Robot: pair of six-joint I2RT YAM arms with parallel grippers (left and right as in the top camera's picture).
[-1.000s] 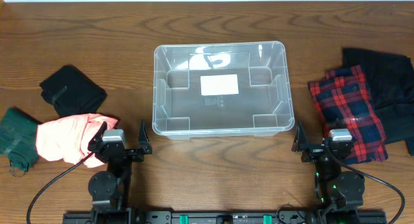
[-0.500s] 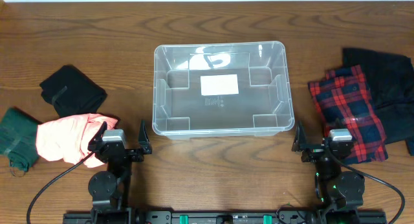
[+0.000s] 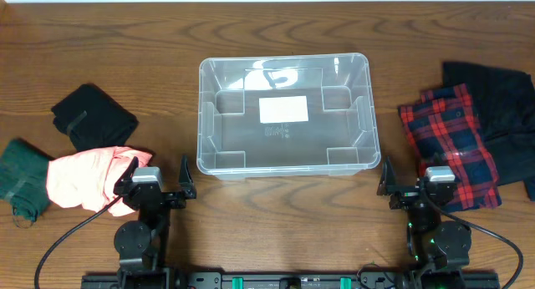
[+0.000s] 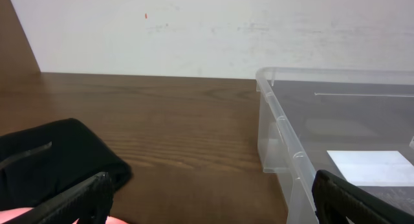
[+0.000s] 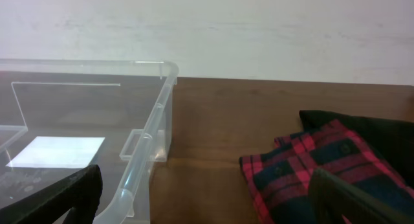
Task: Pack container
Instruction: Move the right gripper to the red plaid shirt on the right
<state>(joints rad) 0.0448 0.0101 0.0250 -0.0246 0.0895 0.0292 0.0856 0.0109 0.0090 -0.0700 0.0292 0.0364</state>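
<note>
The red plaid cloth goes into the clear plastic container, so my right gripper needs to close on the red plaid cloth's edge (image 3: 418, 132) (image 5: 273, 185) nearest that container.
The clear plastic container (image 3: 209, 122) stands empty in the middle of the table, with a white label on its bottom. It also shows in the left wrist view (image 4: 284, 136) and the right wrist view (image 5: 145, 143). My left gripper (image 3: 156, 179) is open and empty at the front left, beside a pink cloth (image 3: 84, 176). My right gripper (image 3: 415, 179) is open and empty at the front right, beside a red plaid cloth (image 3: 451, 143), which also shows in the right wrist view (image 5: 304, 169).
A black cloth (image 3: 94, 115) and a dark green cloth (image 3: 21, 179) lie at the left. Another black cloth (image 3: 501, 101) lies at the far right under the plaid one. A white wall stands behind the table.
</note>
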